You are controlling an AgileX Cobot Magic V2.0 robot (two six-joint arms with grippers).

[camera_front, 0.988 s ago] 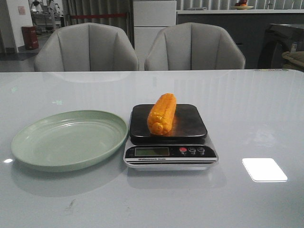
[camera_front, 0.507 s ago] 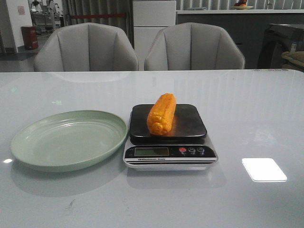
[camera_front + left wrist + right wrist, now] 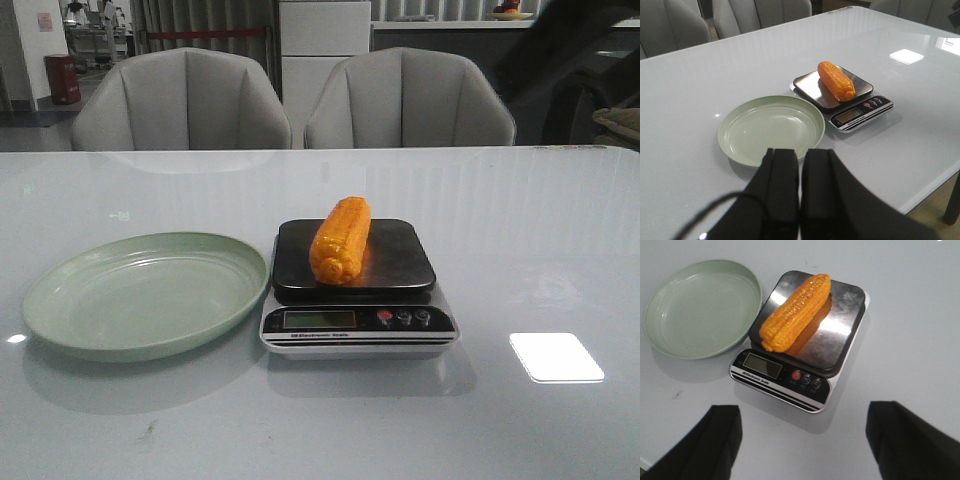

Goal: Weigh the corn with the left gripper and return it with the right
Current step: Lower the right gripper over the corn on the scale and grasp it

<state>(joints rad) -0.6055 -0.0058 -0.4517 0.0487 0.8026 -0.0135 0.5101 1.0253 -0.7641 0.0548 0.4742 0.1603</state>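
I should next move my right gripper to the corn's middle [image 3: 341, 238] [image 3: 797, 312] on the black platform of the scale and close it there.
The orange-yellow corn [image 3: 340, 240] lies lengthwise on the black platform of a small digital scale [image 3: 360, 322]. It also shows in the left wrist view [image 3: 836, 86] and the right wrist view [image 3: 796, 312]. Nothing touches it. My left gripper [image 3: 800, 153] is shut and empty, held well back from the green plate [image 3: 771, 130] on the side away from the scale. My right gripper [image 3: 805, 411] is wide open and empty, high above the table to the right of the scale [image 3: 761, 365]. A dark blur [image 3: 565, 50] at the top right of the front view is my right gripper.
The empty green plate [image 3: 140, 295] sits on the glossy white table just left of the scale. Two grey chairs [image 3: 180, 100] stand behind the table's far edge. A bright light reflection [image 3: 556, 357] lies on the table right of the scale.
My dark blurred right gripper has come into the top right of the front view. Corn, scale and plate have not moved.
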